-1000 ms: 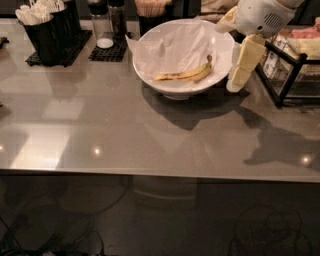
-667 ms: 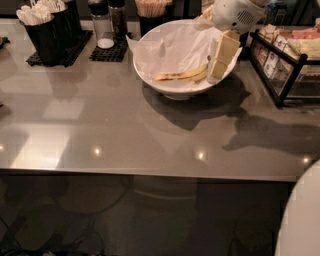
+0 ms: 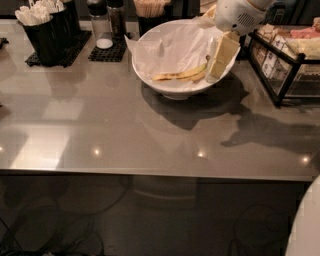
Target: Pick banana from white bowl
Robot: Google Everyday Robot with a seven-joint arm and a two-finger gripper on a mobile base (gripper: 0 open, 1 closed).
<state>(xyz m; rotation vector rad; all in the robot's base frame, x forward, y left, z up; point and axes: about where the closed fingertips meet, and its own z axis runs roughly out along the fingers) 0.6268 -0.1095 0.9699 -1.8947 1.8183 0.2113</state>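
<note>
My gripper moves next from the banana's stem end to the banana's middle (image 3: 180,76) and closes there, inside the white bowl.
The white bowl (image 3: 170,89) stands at the back middle of the grey table, lined with crumpled white paper. The banana (image 3: 181,75) lies inside it, yellow with a dark stem tip at its right end. My gripper (image 3: 218,59) reaches in from the upper right above the right side of the bowl. Its pale yellow fingers (image 3: 223,56) hang just right of the banana's stem end, well above it and not touching it. The banana still rests on the paper.
A black wire rack (image 3: 285,65) with packets stands right of the bowl. A black holder with white utensils (image 3: 42,27), shakers (image 3: 102,25) on a black mat, and a cup of sticks (image 3: 150,12) line the back edge. The table's front edge runs across the lower frame.
My gripper has moved left from outside the bowl's right rim, over the rim to hang above the right side of the bowl.
</note>
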